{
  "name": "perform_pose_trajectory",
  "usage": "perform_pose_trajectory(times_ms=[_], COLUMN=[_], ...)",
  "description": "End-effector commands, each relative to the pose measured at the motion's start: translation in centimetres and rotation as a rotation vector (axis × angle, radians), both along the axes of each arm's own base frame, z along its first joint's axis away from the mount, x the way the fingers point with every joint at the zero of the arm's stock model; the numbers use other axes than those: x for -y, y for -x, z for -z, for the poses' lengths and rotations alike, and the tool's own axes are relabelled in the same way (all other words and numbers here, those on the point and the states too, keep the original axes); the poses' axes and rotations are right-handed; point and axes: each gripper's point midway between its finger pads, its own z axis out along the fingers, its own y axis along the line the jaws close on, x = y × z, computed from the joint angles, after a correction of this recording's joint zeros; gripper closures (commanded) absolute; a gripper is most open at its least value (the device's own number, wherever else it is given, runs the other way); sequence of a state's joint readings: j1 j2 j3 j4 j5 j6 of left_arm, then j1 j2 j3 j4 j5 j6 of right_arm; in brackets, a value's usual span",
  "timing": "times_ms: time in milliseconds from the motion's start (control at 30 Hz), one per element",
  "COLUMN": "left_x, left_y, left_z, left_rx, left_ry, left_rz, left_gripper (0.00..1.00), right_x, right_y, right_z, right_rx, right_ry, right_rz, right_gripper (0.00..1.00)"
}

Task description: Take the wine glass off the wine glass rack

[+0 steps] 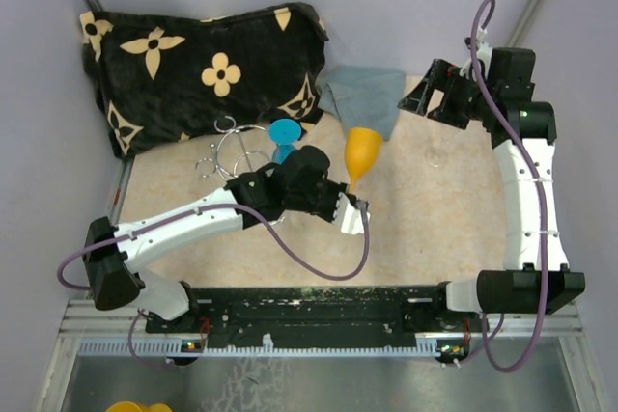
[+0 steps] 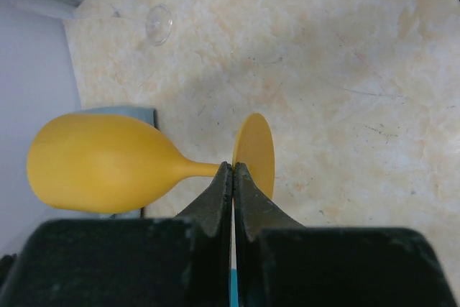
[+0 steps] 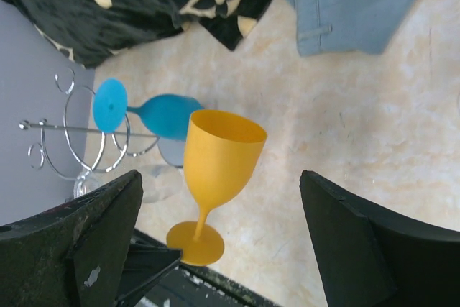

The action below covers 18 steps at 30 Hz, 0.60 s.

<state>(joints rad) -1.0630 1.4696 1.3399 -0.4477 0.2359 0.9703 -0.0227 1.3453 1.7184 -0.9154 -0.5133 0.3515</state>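
Observation:
My left gripper holds the foot, so next my right gripper moves to the bowl's rim (image 1: 365, 131) (image 3: 215, 131) on the yellow wine glass and closes there.
My left gripper (image 1: 355, 198) is shut on the foot of a yellow wine glass (image 1: 361, 150), at the foot's edge. It holds the glass over the table, to the right of the wine glass rack (image 1: 235, 147) and apart from it. In the left wrist view the fingertips (image 2: 224, 177) pinch the foot, and the stem and the bowl (image 2: 100, 163) are to the left. A blue wine glass (image 1: 283, 132) hangs on the rack. My right gripper (image 1: 425, 96) is open and empty at the far right. Its view shows the yellow glass (image 3: 215, 159), the blue glass (image 3: 167, 116) and the rack (image 3: 75, 134).
A black cushion with cream flowers (image 1: 193, 69) lies at the back left. A grey-blue cloth (image 1: 367, 94) lies beside it at the back middle. A clear glass (image 2: 158, 24) stands upright on the table towards the right arm. Grey walls close the sides.

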Motion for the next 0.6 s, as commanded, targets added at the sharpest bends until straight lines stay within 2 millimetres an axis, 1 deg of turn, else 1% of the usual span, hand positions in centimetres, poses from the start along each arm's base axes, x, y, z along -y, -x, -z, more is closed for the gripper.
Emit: perform_pose_trajectory(times_ms=[0,200,333,467,567], left_x=[1.3,1.5,1.6,1.7,1.7], left_y=[0.5,1.4,1.5,1.5,1.6], left_z=[-1.1,1.8,3.1,3.4,3.6], left_rx=[0.227,0.303,0.343,0.376,0.388], left_ry=[0.042,0.018,0.002,0.007,0.007], left_rz=[0.123,0.208,0.244,0.264,0.276], left_gripper=[1.0,1.0,1.0,1.0,1.0], right_x=[-0.7,-1.5,-1.9,-2.4,-2.5], right_y=[1.2,1.8,2.1,2.3,2.0], right_z=[1.0,3.0,3.7,5.2,6.3], right_rx=[-0.017,-0.074,-0.089,-0.129,-0.149], right_ry=[-0.007,0.012,0.029,0.064,0.083], right_rz=[-0.071,-0.135,-0.162,-0.19,-0.198], right_gripper=[0.11,0.11,0.11,0.12,0.12])
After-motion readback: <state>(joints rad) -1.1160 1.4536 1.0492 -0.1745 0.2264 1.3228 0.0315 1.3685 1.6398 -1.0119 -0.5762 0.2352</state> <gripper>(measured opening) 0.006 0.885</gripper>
